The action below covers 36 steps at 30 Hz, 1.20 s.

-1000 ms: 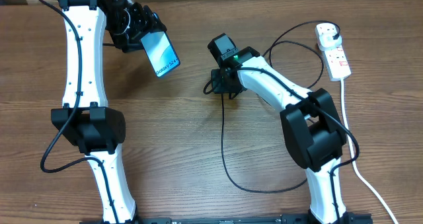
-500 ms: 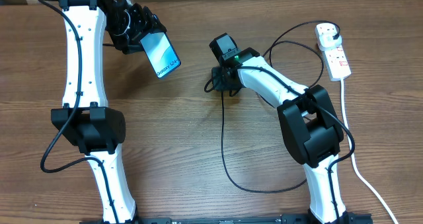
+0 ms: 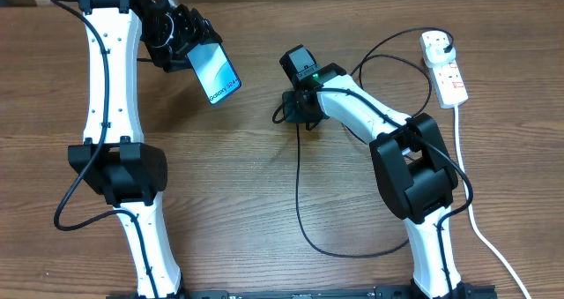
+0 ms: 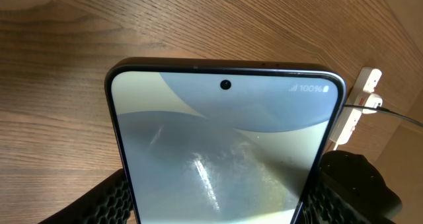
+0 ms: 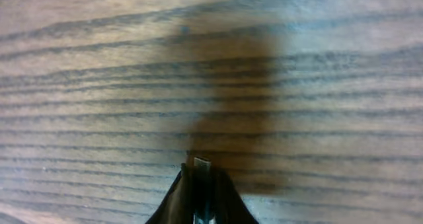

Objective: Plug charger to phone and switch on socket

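Observation:
The connector tip barely sticks out of my right gripper's fingers. I need to open them near the wood and grip the connector farther back (image 5: 203, 192) before I plug it in.
My left gripper (image 3: 189, 45) is shut on the phone (image 3: 215, 74) and holds it raised at the back left, lit screen up. In the left wrist view the phone (image 4: 225, 151) fills the frame between the padded fingers. My right gripper (image 3: 298, 115) is shut on the charger's connector tip (image 5: 201, 163), which sticks out from the closed fingers just above the wood. The black charger cable (image 3: 297, 189) loops over the table to its plug in the white socket (image 3: 445, 70) at the back right. The socket also shows in the left wrist view (image 4: 357, 108).
The socket's thick white cord (image 3: 471, 211) runs down the right side to the front edge. The black cable makes a wide loop (image 3: 344, 253) at the front between the two arm bases. Bare wood lies between phone and right gripper.
The right gripper has shifted very slightly toward the back with the connector tip. The left arm and phone have not moved.

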Each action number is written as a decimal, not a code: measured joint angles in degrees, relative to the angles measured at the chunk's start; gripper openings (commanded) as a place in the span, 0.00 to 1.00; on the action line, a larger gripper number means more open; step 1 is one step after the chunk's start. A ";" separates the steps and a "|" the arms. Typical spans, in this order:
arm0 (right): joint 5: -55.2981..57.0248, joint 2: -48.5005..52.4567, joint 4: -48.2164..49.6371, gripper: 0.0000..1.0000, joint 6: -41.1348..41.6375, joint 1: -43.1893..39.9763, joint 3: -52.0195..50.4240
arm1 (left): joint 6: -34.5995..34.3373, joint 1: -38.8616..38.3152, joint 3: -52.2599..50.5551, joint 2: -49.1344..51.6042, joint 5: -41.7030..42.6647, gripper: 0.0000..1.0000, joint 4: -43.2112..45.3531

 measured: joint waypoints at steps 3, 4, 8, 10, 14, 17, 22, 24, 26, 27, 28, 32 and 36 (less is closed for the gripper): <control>-1.46 0.04 -1.75 0.04 2.16 0.00 0.22 | -0.04 0.00 0.00 0.00 0.00 0.04 0.00; -2.27 0.04 -2.73 0.04 3.21 -0.11 0.37 | -0.15 0.00 0.00 0.00 -0.02 0.05 0.00; -6.08 0.04 -5.53 0.04 7.58 -1.09 0.48 | -0.98 0.00 0.00 0.00 0.00 0.04 0.00; -7.87 0.07 -6.54 0.04 9.31 -1.95 0.55 | -1.31 0.00 0.00 0.00 0.00 0.04 0.02; -7.32 0.55 -9.84 0.04 11.19 -3.26 1.97 | -2.29 0.00 0.00 0.00 0.00 0.04 0.00; -3.04 0.74 -10.54 0.04 11.74 -2.93 2.78 | -2.60 0.00 0.00 0.00 0.02 0.05 0.02; 5.84 0.76 -10.19 0.04 12.61 -0.33 2.99 | -2.62 0.00 0.00 0.00 0.09 0.04 0.00; 9.97 0.81 -9.16 0.04 12.87 1.62 2.93 | -2.64 0.00 0.00 0.00 0.15 0.04 0.02; 12.13 0.90 -8.37 0.04 13.05 2.73 2.75 | -2.69 0.00 0.00 0.00 0.15 0.04 0.00; 13.25 0.92 -8.28 0.04 13.07 3.23 2.69 | -2.75 0.00 0.00 0.00 0.15 0.04 0.00; 14.01 0.92 -8.39 0.04 13.22 3.65 2.64 | -2.78 0.00 0.00 0.00 0.15 0.04 0.00; 13.68 1.01 -10.38 0.04 14.34 4.28 2.67 | -2.78 0.00 0.00 0.00 0.17 0.04 0.00; 10.29 0.92 -12.02 0.05 15.96 3.82 2.84 | -2.78 0.00 0.00 0.00 0.17 0.04 0.00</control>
